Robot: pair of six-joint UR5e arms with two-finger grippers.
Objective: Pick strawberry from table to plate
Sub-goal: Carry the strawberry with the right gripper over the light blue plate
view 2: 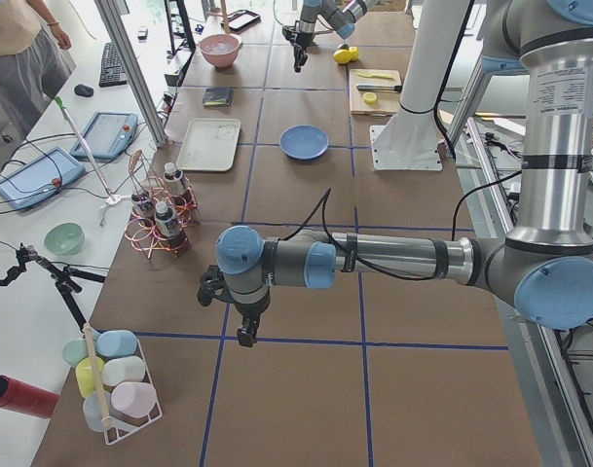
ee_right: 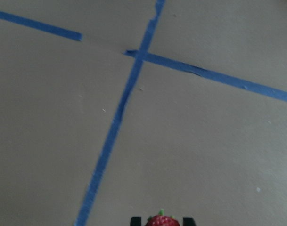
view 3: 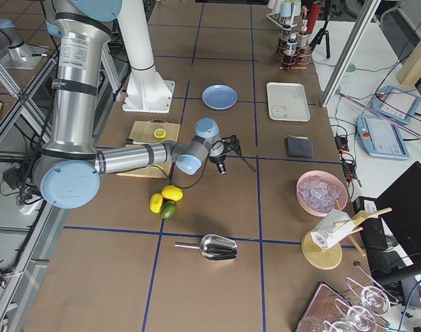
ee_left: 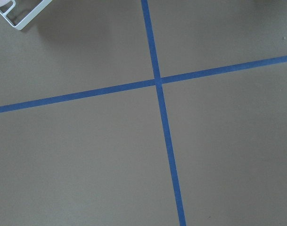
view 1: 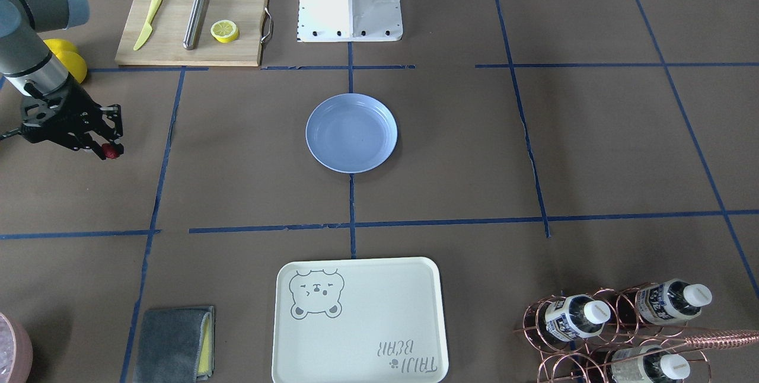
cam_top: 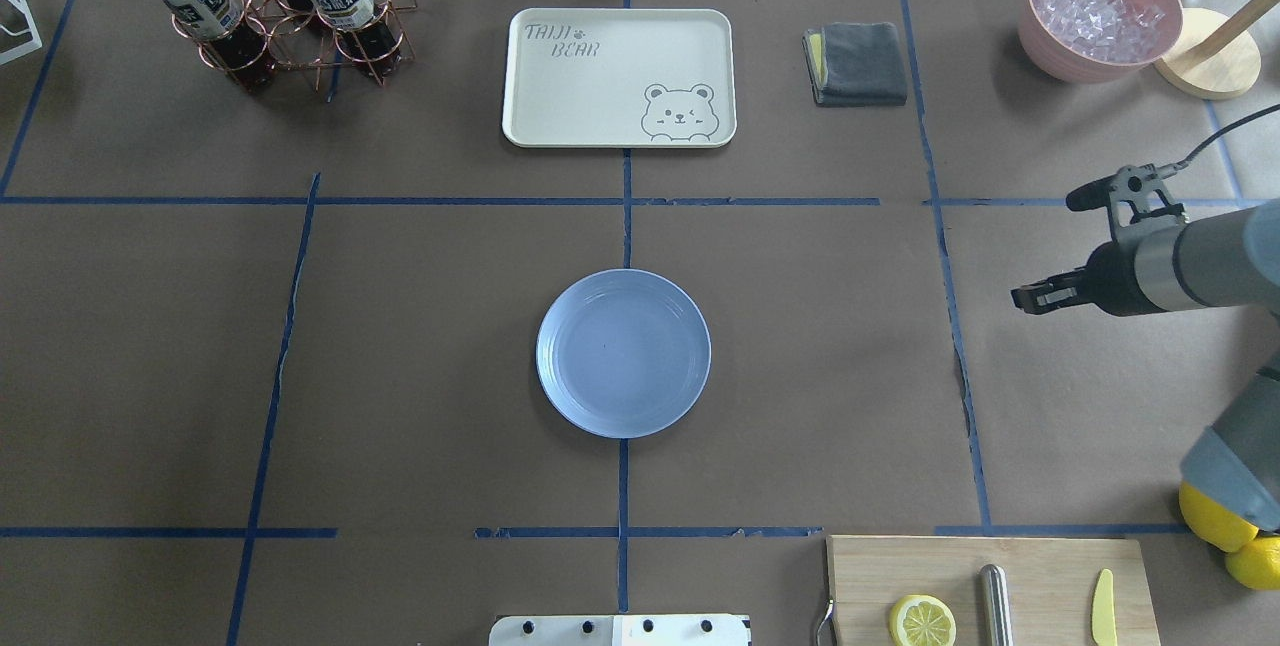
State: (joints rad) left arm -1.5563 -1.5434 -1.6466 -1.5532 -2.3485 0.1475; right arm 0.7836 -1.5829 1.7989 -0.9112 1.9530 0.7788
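Next, I release the strawberry in the middle of the empty light-blue plate (view 1: 353,140) with my right gripper. The strawberry is still held above the brown table.
The strawberry (view 1: 109,150), small and dark red, is pinched between the fingers of my right gripper (view 1: 111,147), which is shut on it and held above the brown table (view 1: 474,163) far to the side of the plate. The right wrist view shows the strawberry (ee_right: 161,220) at the bottom edge between two black fingertips. The light-blue plate (view 1: 351,133) sits empty at the table's middle, also seen from overhead as plate (cam_top: 623,353). My left gripper (view 2: 245,336) hangs over the table's other end, near a tape cross; I cannot tell whether it is open.
A wooden cutting board (view 1: 193,26) holds a lemon slice (view 1: 225,31), a yellow knife and a metal rod. Lemons (cam_top: 1225,526) lie by the right arm. Cream bear tray (cam_top: 618,76), grey cloth (cam_top: 857,63), pink ice bowl (cam_top: 1100,11) and bottle rack (cam_top: 285,6) line the far side.
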